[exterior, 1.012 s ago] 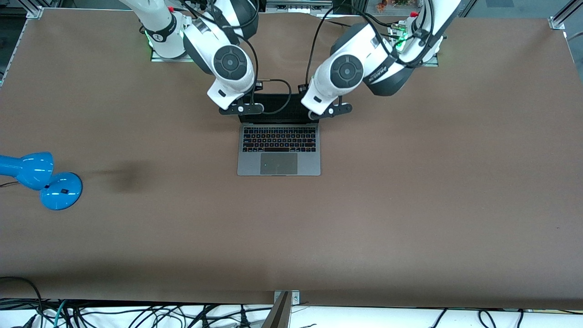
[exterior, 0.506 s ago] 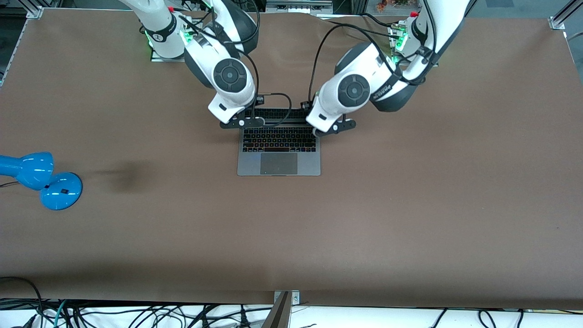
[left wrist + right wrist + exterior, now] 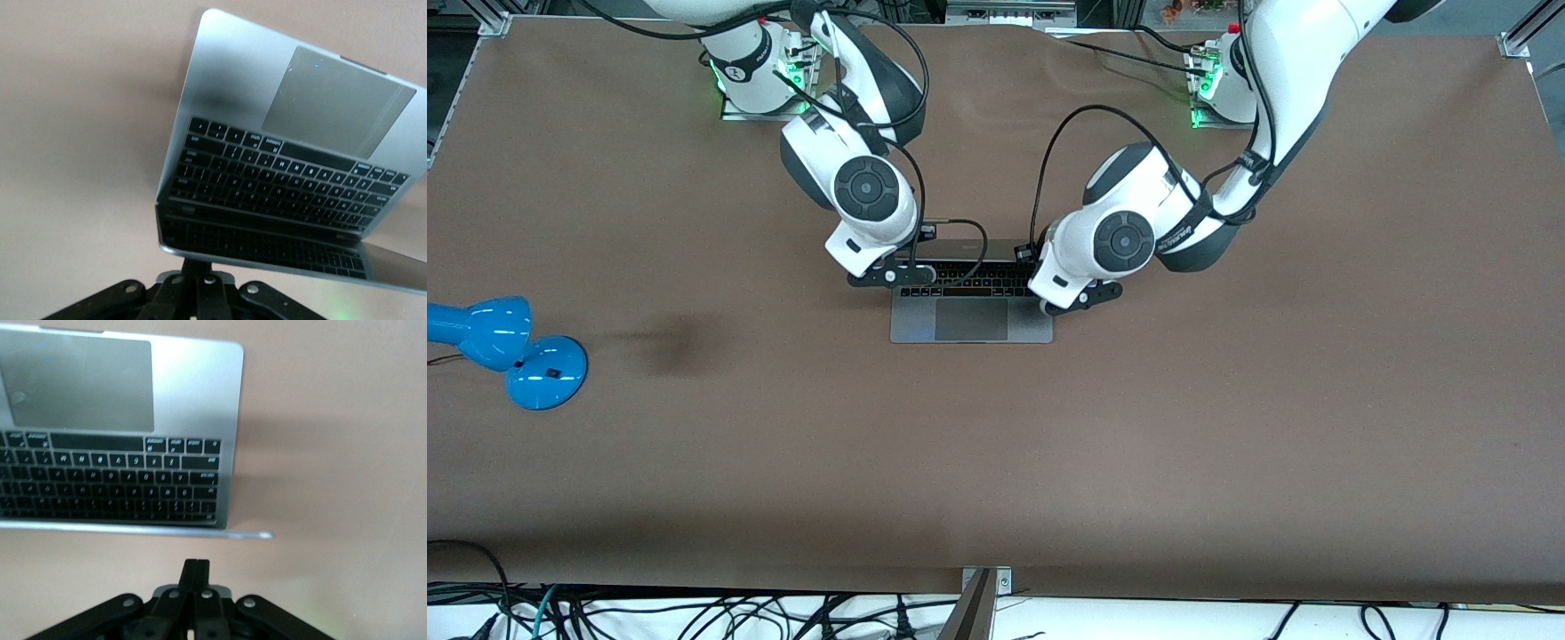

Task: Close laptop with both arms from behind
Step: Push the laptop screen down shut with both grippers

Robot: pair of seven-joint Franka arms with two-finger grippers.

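My left gripper is to let go of the lid, now still standing open, once it lies flat over the black keyboard and trackpad [image 3: 971, 290] [image 3: 315, 155] of the space-grey laptop.
The space-grey laptop [image 3: 969, 322] lies mid-table with its lid still standing open behind the black keyboard; the trackpad and keys show in the front view. My right gripper [image 3: 894, 276] is over the lid corner toward the right arm's end, and my left gripper [image 3: 1080, 298] is over the other corner. In the left wrist view the shut fingers [image 3: 195, 267] touch the lid's top edge above the laptop [image 3: 280, 173]. In the right wrist view the shut gripper [image 3: 195, 564] sits just off the lid edge of the laptop [image 3: 133, 529].
A blue desk lamp [image 3: 511, 348] rests near the table's edge at the right arm's end. Black cables loop from both wrists above the lid. Brown table [image 3: 1227, 427] lies bare around the laptop.
Both arms have moved toward the front camera and down. The lid still stands open and has not yet come down over the keyboard.
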